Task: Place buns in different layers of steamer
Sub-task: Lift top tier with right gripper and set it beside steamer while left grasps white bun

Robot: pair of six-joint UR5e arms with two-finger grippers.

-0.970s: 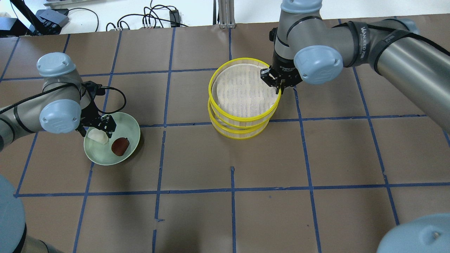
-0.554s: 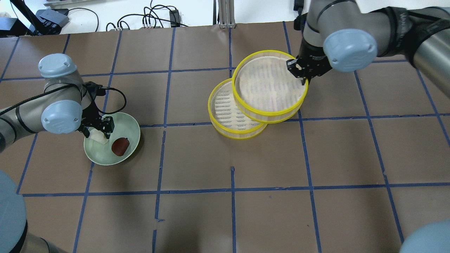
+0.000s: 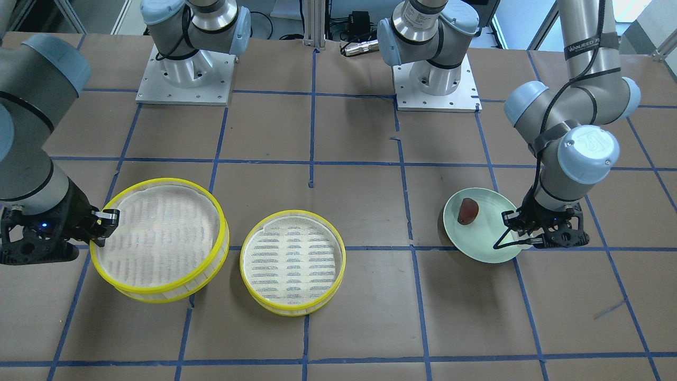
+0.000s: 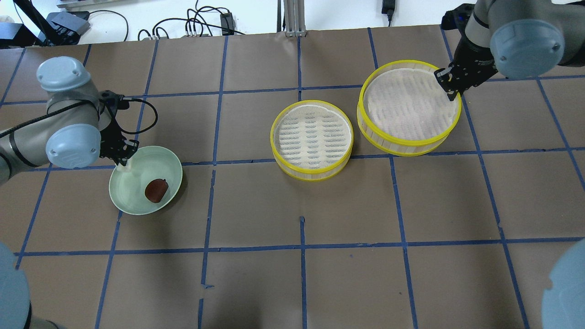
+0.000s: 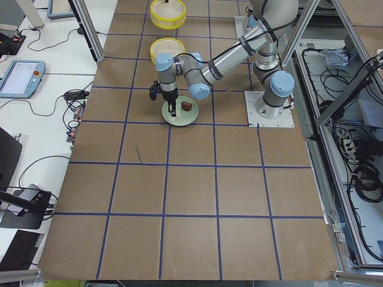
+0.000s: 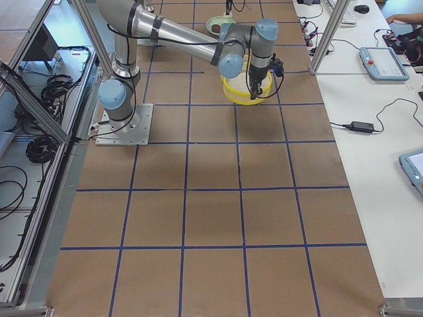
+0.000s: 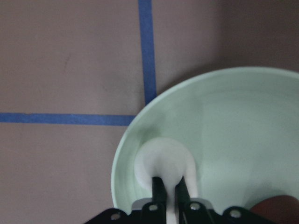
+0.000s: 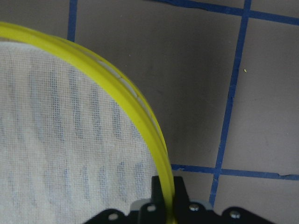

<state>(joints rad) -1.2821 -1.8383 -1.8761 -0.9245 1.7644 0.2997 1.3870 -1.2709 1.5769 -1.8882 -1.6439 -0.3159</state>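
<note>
Next, I let go of the white bun with my left gripper in the middle steamer tray (image 3: 316, 280), toward the tray's rim nearest the plate.
Two yellow-rimmed steamer trays are apart. One steamer tray (image 4: 312, 139) (image 3: 292, 262) sits on the table at the middle. My right gripper (image 4: 450, 89) (image 3: 103, 222) (image 8: 163, 186) is shut on the yellow rim of the other steamer tray (image 4: 409, 107) (image 3: 158, 241) and holds it to the right of the first, seemingly a little raised. Both trays hold nothing. My left gripper (image 4: 123, 160) (image 7: 169, 182) is shut on the white bun (image 7: 163, 161) (image 4: 124, 168) over the back left rim of the pale green plate (image 4: 137, 203) (image 3: 476, 246). The reddish-brown bun (image 4: 156, 190) (image 3: 467, 211) lies on the plate.
The table is brown with a blue tape grid. Cables (image 4: 201, 23) lie beyond its far edge. The two arm bases (image 3: 185, 69) stand at the robot's side of the table. The held yellow tray (image 5: 167, 12) shows at the far end in the exterior left view.
My right gripper lifted the top tray off the stack and carried it right. My left gripper closed on the white bun and drew it toward the plate's back left rim.
</note>
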